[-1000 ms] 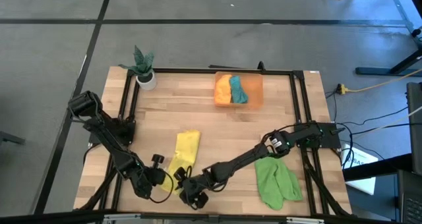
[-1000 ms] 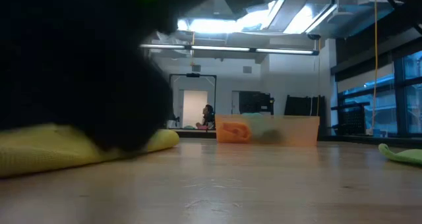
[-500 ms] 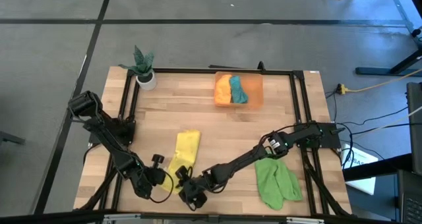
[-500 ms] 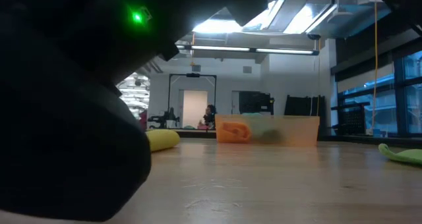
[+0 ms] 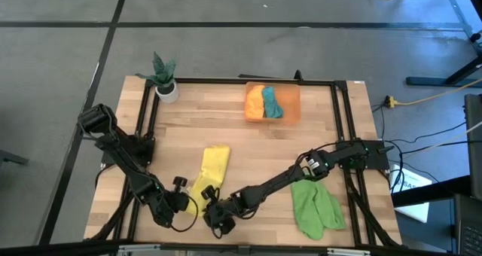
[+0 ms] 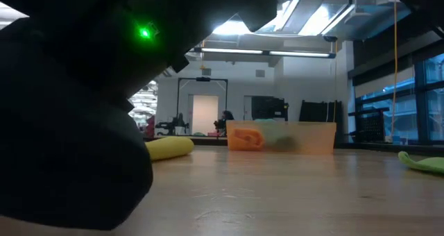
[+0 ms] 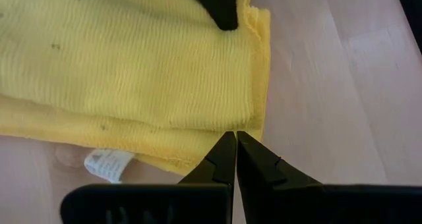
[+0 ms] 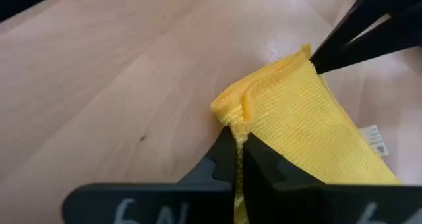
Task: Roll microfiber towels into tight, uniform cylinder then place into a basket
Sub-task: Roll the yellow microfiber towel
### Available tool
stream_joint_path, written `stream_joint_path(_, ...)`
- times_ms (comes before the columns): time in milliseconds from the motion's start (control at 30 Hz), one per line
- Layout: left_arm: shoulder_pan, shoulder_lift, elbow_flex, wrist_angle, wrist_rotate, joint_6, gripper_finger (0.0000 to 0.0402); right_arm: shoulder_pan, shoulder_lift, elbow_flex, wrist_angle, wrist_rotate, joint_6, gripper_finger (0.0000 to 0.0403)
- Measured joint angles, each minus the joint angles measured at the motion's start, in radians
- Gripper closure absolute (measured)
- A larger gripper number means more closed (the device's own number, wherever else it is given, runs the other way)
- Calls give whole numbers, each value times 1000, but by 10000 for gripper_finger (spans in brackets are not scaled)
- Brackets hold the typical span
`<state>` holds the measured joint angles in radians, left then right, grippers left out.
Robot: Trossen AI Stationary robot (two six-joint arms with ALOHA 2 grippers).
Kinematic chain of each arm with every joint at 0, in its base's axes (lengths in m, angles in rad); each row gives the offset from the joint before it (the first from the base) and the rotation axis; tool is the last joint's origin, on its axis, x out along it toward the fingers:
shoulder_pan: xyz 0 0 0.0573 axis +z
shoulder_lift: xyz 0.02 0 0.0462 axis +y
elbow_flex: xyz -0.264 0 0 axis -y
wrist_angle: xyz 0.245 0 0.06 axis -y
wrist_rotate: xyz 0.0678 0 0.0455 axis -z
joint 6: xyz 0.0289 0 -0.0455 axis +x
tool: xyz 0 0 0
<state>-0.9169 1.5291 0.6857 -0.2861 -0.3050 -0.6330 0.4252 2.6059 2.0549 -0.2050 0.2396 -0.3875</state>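
Note:
Next, I open my left gripper's fingers, which are shut over the flat near corner of the yellow towel, and pinch the towel corner's edge [image 7: 259, 136] before rolling.
The yellow towel [image 5: 211, 172] lies as a folded strip on the table's near middle, a white tag [image 7: 109, 163] at its edge. My left gripper [image 5: 194, 203] and my right gripper [image 5: 214, 211] are both shut at its near end, one at each corner. The orange basket [image 5: 273, 103] stands at the far edge with an orange and a teal towel rolled inside. A light green towel [image 5: 316, 207] lies crumpled at the near right. In the low view a dark gripper fills the left half. My left gripper pinches the near end's left corner [image 7: 227, 128] between its two fingertips, where folded layers meet. The fingers slant down from the table's left. The towel lies flat on the table. My right gripper pinches the near end's right corner [image 8: 236, 118] between its two fingers, slanting down from the table's right. Several layers bunch up just ahead of the fingertips. The rest of the towel rests on the table.
A white pot with a green plant [image 5: 164, 79] stands at the far left corner. A black frame [image 5: 343, 135] runs along the table's sides. Bare wood lies between the yellow towel and the basket.
My right gripper has sunk a little onto the yellow towel's near end, rolled slightly, and shut on its corner, which now bunches up. My left gripper has kept still and shut.

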Motion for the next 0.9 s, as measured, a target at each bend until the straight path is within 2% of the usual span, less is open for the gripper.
stream_joint_path(167,0,0,0,1,3,-53,395,-1,-18,-3,-30,0,-7,397)
stream_joint_path(467,-31,0,0,6,8,-27,395,-5,-46,30,-132,2,21,400)
stream_joint_path(600,-26,0,0,13,-30,-40,394,-4,-46,33,-131,-3,29,401)
stream_joint_path(900,-19,2,0,5,18,-8,337,-8,-49,35,-127,-11,44,401)
